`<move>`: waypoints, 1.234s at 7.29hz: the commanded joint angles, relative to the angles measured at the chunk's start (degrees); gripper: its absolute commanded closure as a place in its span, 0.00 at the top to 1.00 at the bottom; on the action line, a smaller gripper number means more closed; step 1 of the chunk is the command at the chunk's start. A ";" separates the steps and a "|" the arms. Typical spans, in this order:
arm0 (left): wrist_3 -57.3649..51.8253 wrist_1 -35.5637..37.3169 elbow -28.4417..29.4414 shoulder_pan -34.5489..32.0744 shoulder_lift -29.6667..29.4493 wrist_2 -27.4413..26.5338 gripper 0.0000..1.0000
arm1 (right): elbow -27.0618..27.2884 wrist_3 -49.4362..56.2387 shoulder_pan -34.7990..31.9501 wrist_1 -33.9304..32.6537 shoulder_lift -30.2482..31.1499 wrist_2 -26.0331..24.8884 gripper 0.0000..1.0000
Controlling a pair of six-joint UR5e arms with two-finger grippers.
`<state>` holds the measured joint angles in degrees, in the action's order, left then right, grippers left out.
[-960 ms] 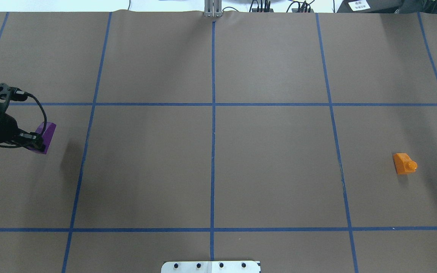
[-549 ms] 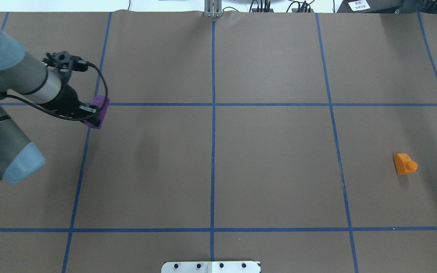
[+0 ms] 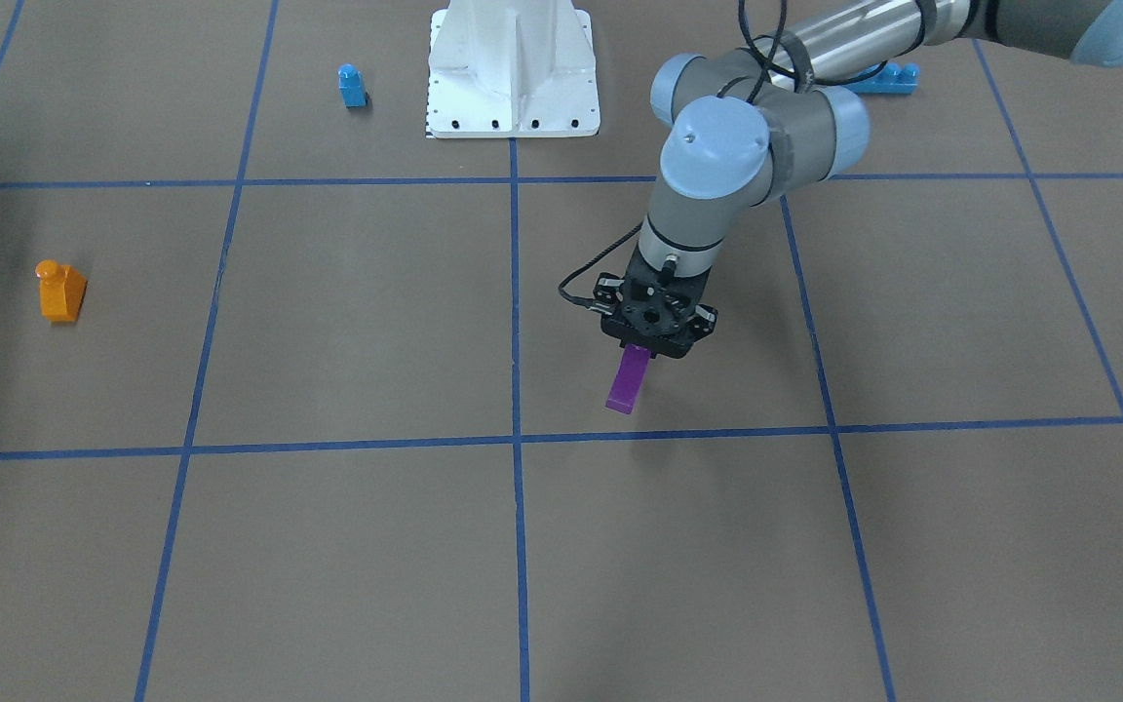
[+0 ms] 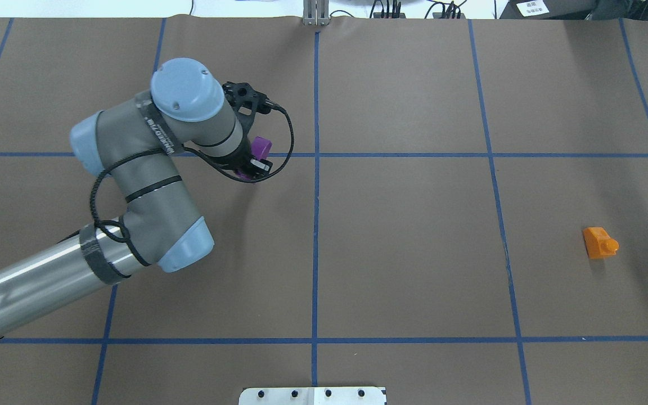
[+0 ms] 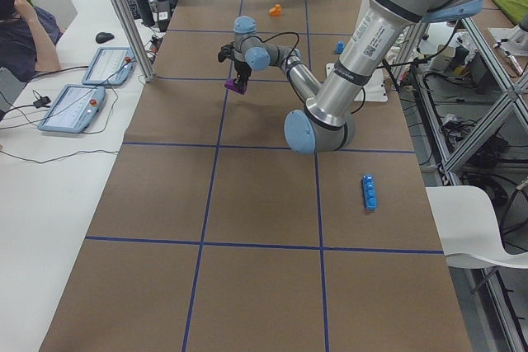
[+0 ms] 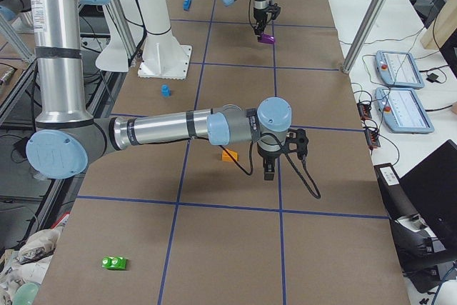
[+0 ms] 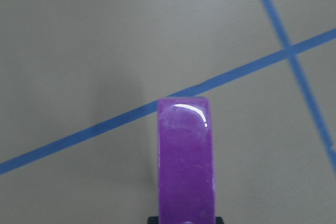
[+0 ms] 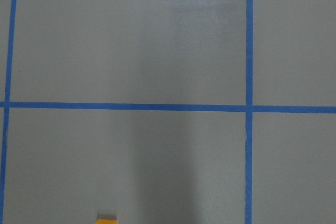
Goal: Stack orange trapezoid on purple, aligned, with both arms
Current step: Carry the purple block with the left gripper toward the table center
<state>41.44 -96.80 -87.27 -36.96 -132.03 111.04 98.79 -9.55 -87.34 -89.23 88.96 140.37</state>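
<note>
Next, I release the purple brick from my left gripper on the centre line [image 3: 512, 408] [image 7: 308, 97] by the nearby blue tape crossing.
My left gripper [image 4: 250, 162] is shut on the purple brick [image 4: 260, 148] and holds it above the table, left of the centre line. The brick hangs below the gripper [image 3: 639, 353] in the front-facing view [image 3: 628, 382] and fills the lower middle of the left wrist view [image 7: 186, 161]. The orange trapezoid [image 4: 599, 243] stands alone upright at the far right, stud pointing up. My right gripper [image 6: 270, 169] shows only in the exterior right view, just past the orange trapezoid [image 6: 229, 154]; I cannot tell if it is open. An orange edge shows in the right wrist view [image 8: 106, 219].
A small blue one-stud brick [image 3: 352, 86] and a long blue brick [image 3: 878, 78] lie near the white robot base [image 3: 513, 68]. A green brick [image 6: 114, 263] lies at the table's near right end. Blue tape lines grid the brown table [image 4: 403, 253].
My left arm has carried the purple brick from the far left edge rightward and a little farther away, toward the centre line. The orange trapezoid has not moved.
</note>
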 commanded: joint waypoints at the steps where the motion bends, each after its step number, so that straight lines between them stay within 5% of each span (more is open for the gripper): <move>1: -0.13 -1.02 8.83 2.23 -8.13 -1.79 0.00 | 0.09 -0.56 0.15 0.46 -0.01 0.08 1.00; 7: -5.14 -5.95 15.19 5.04 -11.41 -4.69 0.00 | 0.09 -1.79 0.59 0.37 -0.37 0.52 1.00; 8: -5.14 -6.03 15.89 5.23 -11.50 -4.61 0.07 | 0.09 -1.79 0.59 0.37 -0.45 1.04 1.00; 9: -5.06 -6.03 16.60 5.66 -11.93 -4.60 0.33 | 0.09 -1.79 0.59 0.37 -0.45 1.13 1.00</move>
<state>36.36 -102.80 -71.49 -31.80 -143.54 106.42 98.89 -11.32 -86.75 -88.85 88.55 141.24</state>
